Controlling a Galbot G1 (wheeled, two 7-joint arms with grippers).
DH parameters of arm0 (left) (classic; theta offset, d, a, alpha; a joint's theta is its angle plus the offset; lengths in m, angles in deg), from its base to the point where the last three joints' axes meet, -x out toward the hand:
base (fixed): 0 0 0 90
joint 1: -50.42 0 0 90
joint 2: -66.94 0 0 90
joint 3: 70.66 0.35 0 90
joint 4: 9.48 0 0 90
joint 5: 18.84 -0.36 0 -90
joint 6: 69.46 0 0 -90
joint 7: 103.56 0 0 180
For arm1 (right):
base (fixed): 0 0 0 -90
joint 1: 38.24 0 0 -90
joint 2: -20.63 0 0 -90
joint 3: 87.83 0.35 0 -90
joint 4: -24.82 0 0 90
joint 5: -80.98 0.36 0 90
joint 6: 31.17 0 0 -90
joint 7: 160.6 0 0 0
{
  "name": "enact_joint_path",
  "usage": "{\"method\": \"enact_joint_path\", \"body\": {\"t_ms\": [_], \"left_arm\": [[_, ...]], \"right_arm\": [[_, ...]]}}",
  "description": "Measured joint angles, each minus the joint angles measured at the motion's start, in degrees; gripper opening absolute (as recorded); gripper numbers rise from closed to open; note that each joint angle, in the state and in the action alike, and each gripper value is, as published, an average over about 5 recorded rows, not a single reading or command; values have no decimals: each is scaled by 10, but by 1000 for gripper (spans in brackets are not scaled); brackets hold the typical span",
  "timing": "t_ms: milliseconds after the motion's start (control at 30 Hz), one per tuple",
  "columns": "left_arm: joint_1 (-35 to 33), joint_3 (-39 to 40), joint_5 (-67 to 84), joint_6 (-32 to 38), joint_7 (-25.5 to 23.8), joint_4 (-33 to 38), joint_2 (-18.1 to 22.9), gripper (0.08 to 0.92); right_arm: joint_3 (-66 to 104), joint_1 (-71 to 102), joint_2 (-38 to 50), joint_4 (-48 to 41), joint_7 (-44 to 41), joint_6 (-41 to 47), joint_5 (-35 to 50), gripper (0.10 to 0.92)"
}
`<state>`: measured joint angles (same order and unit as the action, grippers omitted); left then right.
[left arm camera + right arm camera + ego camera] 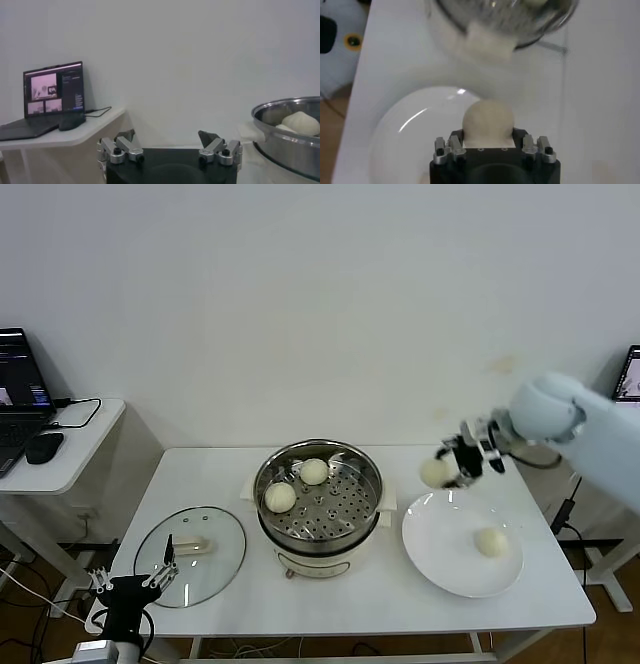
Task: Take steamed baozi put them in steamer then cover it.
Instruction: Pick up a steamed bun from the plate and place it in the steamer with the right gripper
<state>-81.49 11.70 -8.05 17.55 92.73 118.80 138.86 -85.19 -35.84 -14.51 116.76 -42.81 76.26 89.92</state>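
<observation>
Next, my right gripper sets the baozi down and lets go of it on the bare front part of the steamer's tray [312, 522], near the two baozi.
The steel steamer [318, 496] stands mid-table with two baozi [280, 497] [314, 472] on its perforated tray. My right gripper [445, 469] is shut on a third baozi [434, 473] and holds it in the air between the steamer and the white plate; the bun fills the jaws in the right wrist view [488, 120]. A fourth baozi [490, 542] lies on the plate [440, 554]. The glass cover [190, 555] with its cream handle lies flat left of the steamer. My left gripper [130, 582] is open and empty, raised at the table's front left edge.
A side table [70, 464] at the left carries a laptop [18, 399] and a mouse [44, 447]. The steamer rim [287, 130] shows in the left wrist view. Cables hang under the tables. Another screen edge [630, 374] stands far right.
</observation>
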Motion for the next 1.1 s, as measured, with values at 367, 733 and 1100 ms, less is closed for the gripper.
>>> {"method": "enact_joint_path", "body": {"t_ms": [367,733,1100], "left_arm": [[-5,-12,3,1,0,6,5,823],[-7,-22,5,1,0,8,13,823],[-7,-27,9,1,1,9,18,823]], "right_arm": [[-81,-60,-112,1,12,-54,35,610],[-127,-40,-198,-36,31,-174,-20,611],[-149,-13,-268,-88,38,-278,-94,619]]}}
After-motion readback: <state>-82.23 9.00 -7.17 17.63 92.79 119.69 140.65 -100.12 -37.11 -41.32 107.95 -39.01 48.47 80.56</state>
